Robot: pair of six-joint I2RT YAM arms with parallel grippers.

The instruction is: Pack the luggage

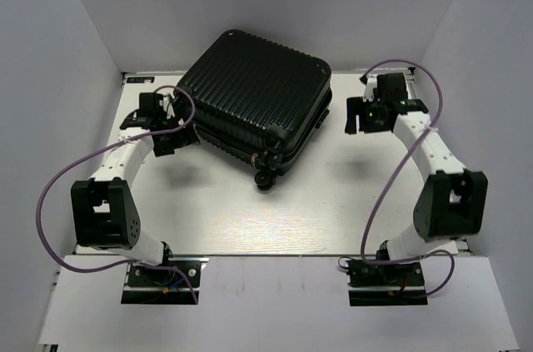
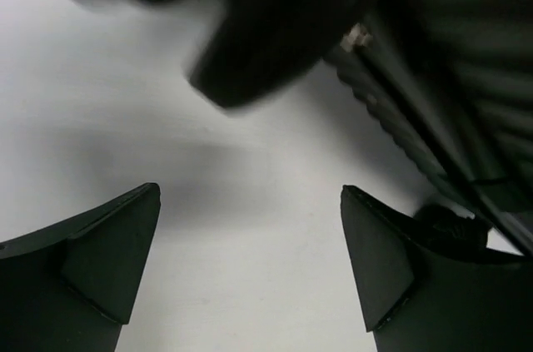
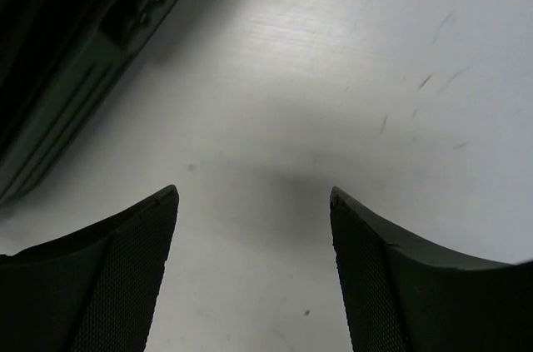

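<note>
The luggage has an upper wheel (image 1: 180,106) (image 2: 271,36) at the corner closest to my left gripper, and my left gripper needs to grab the luggage by it next.
The luggage (image 1: 254,98) is a large black ribbed hard-shell suitcase, closed, lying flat and turned at an angle at the back middle of the white table (image 1: 333,202). A small black wheel (image 1: 265,179) sticks out at its near corner. My left gripper (image 1: 177,137) is open and empty, close beside the luggage's left edge; the ribbed shell (image 2: 466,77) fills the upper right of the left wrist view. My right gripper (image 1: 356,119) is open and empty, a short way right of the luggage, whose side (image 3: 75,61) shows at the upper left of the right wrist view.
White walls enclose the table at the back, left and right. Purple cables (image 1: 50,194) loop off both arms. Bare table (image 3: 350,77) lies under the right gripper. A blurred black part (image 2: 266,44) of the luggage hangs above the left gripper's fingers.
</note>
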